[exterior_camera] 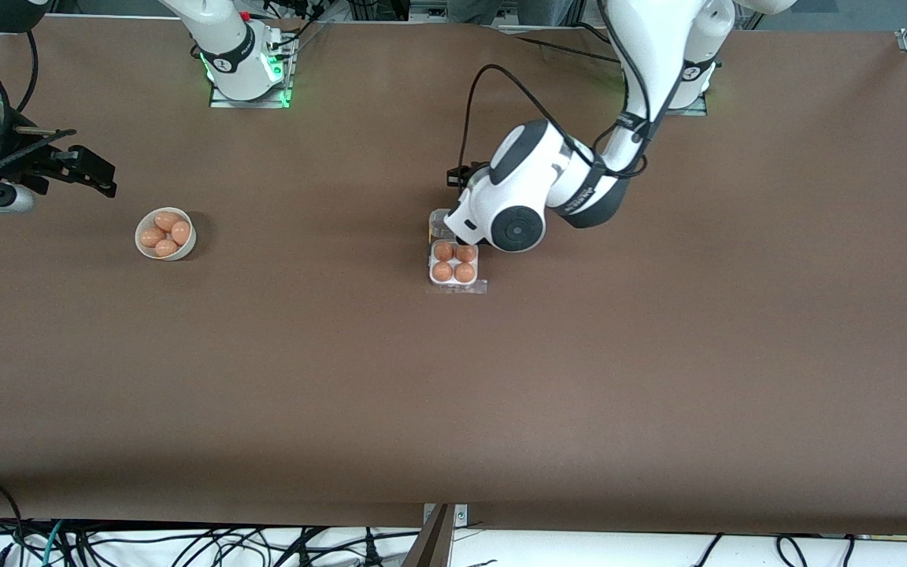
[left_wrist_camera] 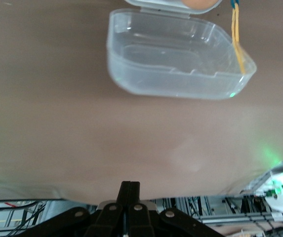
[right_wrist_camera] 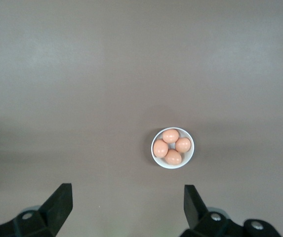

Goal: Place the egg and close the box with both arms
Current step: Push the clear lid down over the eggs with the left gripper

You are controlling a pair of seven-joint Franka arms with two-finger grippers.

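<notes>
The clear lid will sit on top of the white tray of brown eggs (exterior_camera: pixel 454 261) once my left gripper has pushed it down.
The box (exterior_camera: pixel 453 264) sits mid-table, its white tray filled with several brown eggs (exterior_camera: pixel 453 261). Its clear lid (left_wrist_camera: pixel 176 64) lies open flat on the table, on the tray's side farther from the front camera, and one egg (left_wrist_camera: pixel 200 4) shows just past the hinge. In the front view the left arm (exterior_camera: pixel 512 209) bends low over the lid and hides its own gripper. My left gripper (left_wrist_camera: pixel 130 190) is shut on nothing, over bare table beside the lid. My right gripper (exterior_camera: pixel 95 175) hangs open and empty near the right arm's end of the table.
A round white bowl (exterior_camera: pixel 165 233) with several brown eggs stands toward the right arm's end, also seen under my right gripper (right_wrist_camera: pixel 127 197) as the bowl (right_wrist_camera: pixel 172 148). A yellow band (left_wrist_camera: pixel 237 39) runs along the lid's edge. Cables hang along the table's front edge (exterior_camera: pixel 264 543).
</notes>
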